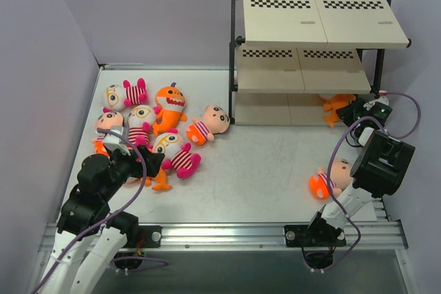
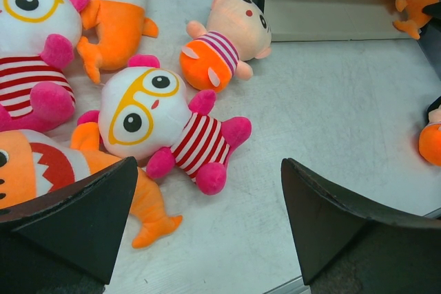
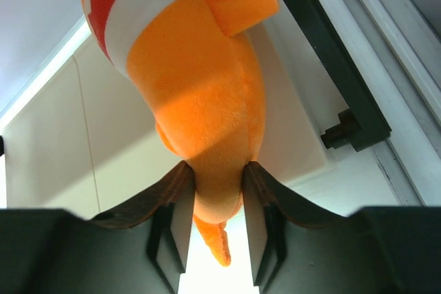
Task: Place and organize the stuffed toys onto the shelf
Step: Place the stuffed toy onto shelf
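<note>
The orange shark's fin crowds the shelf's black post, so the robot's right gripper needs to open, pinch the narrow tail (image 3: 212, 213) and move the shark away from the post.
The shelf (image 1: 313, 22) stands at the far right. My right gripper (image 1: 351, 110) is shut on the tail of an orange shark (image 1: 337, 106) at the shelf's bottom tier. The right wrist view shows the jaws (image 3: 217, 170) pinching the shark (image 3: 193, 67) over the beige board (image 3: 83, 142). My left gripper (image 1: 148, 163) is open and empty, high over the toy pile at the left. In the left wrist view it (image 2: 208, 170) hovers by a glasses toy (image 2: 148, 118), with a striped doll (image 2: 224, 46) and another shark (image 2: 62, 170) close by.
More toys lie at the left: a shark (image 1: 170, 107), a doll (image 1: 209, 124), glasses toys (image 1: 124, 93) (image 1: 140, 123) and another doll (image 1: 109, 123). One doll (image 1: 331, 180) lies by the right arm's base. The shelf's black post (image 3: 331, 53) is beside the held shark.
</note>
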`<state>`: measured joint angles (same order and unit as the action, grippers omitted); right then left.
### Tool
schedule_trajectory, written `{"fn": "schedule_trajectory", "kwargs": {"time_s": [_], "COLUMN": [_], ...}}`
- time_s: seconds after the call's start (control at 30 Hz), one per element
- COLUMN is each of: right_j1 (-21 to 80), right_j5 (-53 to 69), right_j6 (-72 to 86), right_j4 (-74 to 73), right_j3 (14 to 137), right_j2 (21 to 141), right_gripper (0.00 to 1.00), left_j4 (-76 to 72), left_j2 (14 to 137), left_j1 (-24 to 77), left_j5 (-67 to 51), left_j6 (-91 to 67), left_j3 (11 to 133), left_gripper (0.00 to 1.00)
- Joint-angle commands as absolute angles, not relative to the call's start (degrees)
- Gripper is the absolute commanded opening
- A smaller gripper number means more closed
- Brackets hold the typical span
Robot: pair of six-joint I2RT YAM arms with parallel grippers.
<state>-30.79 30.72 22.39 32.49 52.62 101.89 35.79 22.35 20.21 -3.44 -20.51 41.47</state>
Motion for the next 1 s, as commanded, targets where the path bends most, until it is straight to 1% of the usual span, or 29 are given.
{"fn": "schedule_trajectory", "kwargs": {"time_s": [0.0,0.03,0.17,0.23,0.8,0.97], "right_j1": [-31.11,-31.11,-31.11,-31.11,-30.32,-30.23], "right_j5": [29.1,29.0,28.65,28.91,31.99,32.96], "right_j6": [21.53,21.53,22.23,22.76,28.38,31.9], "right_j4": [33.75,34.01,34.89,35.42,41.04,44.73], "right_j3": [54.41,54.06,52.04,51.51,46.41,45.18], "right_j2": [100.73,100.55,99.41,98.88,99.05,99.4], "right_gripper": [0.34,0.34,0.43,0.43,0.43,0.39], "left_j4": [34.54,34.45,34.45,34.45,34.45,34.45], "left_j2": [22.41,22.41,22.41,22.32,21.89,21.88], "left_j1": [20.57,20.57,20.57,20.57,20.57,20.57], "left_j5": [-2.9,-3.07,-3.25,-3.16,-3.25,-3.25], "left_j6": [-20.04,-19.95,-19.95,-19.95,-19.95,-19.95], "left_j3": [41.57,41.66,41.57,41.57,41.57,41.57], "left_gripper": [0.94,0.94,0.94,0.94,0.94,0.94]}}
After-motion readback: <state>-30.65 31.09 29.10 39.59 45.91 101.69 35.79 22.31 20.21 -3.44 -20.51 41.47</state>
